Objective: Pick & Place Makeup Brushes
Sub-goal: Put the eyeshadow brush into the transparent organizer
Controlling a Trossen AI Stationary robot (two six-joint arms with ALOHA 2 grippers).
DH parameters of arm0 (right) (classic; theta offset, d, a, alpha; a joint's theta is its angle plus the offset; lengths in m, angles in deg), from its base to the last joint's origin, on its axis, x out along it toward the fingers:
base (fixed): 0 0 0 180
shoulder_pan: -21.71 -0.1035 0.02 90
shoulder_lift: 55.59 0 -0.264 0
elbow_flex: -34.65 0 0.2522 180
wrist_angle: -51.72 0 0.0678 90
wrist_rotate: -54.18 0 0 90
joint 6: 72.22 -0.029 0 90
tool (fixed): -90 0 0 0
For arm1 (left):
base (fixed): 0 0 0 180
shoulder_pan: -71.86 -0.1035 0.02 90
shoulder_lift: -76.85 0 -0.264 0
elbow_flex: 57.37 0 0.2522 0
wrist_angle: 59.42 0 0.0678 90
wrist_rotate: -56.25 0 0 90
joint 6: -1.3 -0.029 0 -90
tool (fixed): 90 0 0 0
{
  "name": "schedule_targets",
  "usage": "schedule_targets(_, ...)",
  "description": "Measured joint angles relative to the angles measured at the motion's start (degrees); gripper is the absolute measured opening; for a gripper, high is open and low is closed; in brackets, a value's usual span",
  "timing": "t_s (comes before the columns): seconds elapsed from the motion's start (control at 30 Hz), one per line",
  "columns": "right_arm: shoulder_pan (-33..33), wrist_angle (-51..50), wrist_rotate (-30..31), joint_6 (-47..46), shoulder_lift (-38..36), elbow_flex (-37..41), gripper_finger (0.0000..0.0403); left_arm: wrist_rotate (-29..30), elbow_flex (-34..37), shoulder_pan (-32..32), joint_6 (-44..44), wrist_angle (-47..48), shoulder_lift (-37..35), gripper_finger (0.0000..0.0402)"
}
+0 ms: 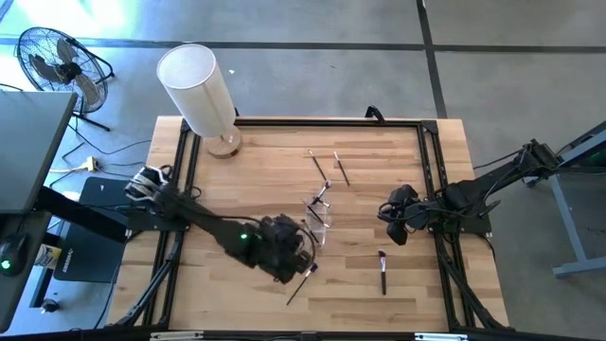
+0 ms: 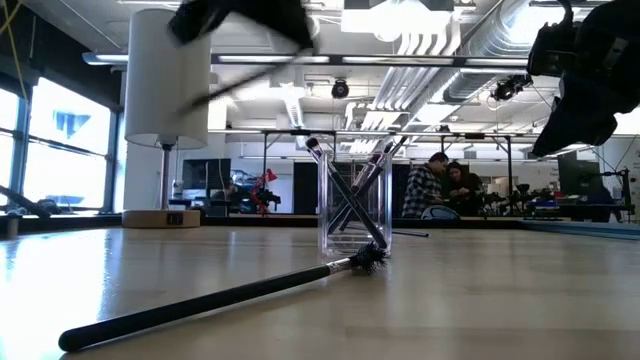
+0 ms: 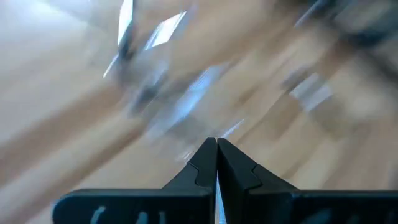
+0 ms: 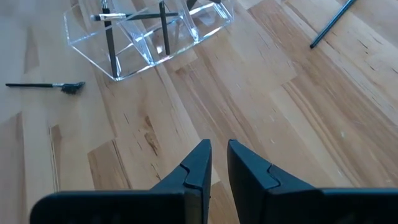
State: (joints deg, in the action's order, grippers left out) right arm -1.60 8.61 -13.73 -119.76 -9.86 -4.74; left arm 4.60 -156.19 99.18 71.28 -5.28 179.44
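Observation:
The robot's left gripper should release the thin dark makeup brush inside the clear plastic cup [image 1: 320,224] [image 3: 158,81], among the leaning brushes.
My left gripper [image 1: 289,258] hovers over the table's near middle, shut on a thin dark makeup brush [image 1: 301,284]; in the low view it is high above the table [image 2: 240,22]. A clear plastic cup [image 1: 319,213] stands mid-table with several brushes leaning inside it [image 2: 352,195]. Loose brushes lie flat on the wood: two beyond the cup [image 1: 321,171] [image 1: 341,170], one toward the near right [image 1: 383,271] and one near the middle of the near side, which is long in the low view's foreground [image 2: 220,300]. My right gripper [image 1: 398,225] hovers right of the cup, fingers a narrow gap apart [image 4: 219,155], touching nothing. My left gripper pinches the brush between its two fingers; a thin silvery sliver [image 3: 217,190] shows in the seam between them. The brush is lifted clear of the table and tilted, its dark handle [image 2: 250,72] sticking out to the side of the fingers. Motion blur hides which part is held.
A white cylinder lamp on a wooden base [image 1: 201,90] stands at the table's far left corner. Black frame rails [image 1: 431,161] run along the table's sides. Bare wood lies between the cup and my right gripper. People sit far off in the room [image 2: 440,185].

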Motion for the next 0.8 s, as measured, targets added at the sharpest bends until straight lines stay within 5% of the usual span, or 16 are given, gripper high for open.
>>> schedule_targets(0.2, 0.0, 0.5, 0.4, -0.5, 0.0, 0.0, 0.0048, 13.1, 0.0, 0.0, -9.6, -10.8, -2.8, 0.0000)
schedule_targets(0.43, 0.0, 1.0, 0.3, -0.6, 0.0, 0.0, 0.0044, 13.2, 0.0, -2.6, -31.1, -26.4, -2.8, 0.0000)
schedule_targets(0.8, 0.0, 2.8, -0.5, -0.5, 0.0, 0.0, 0.0040, 9.7, 10.2, -6.1, -44.1, -48.8, -2.8, 0.0000)
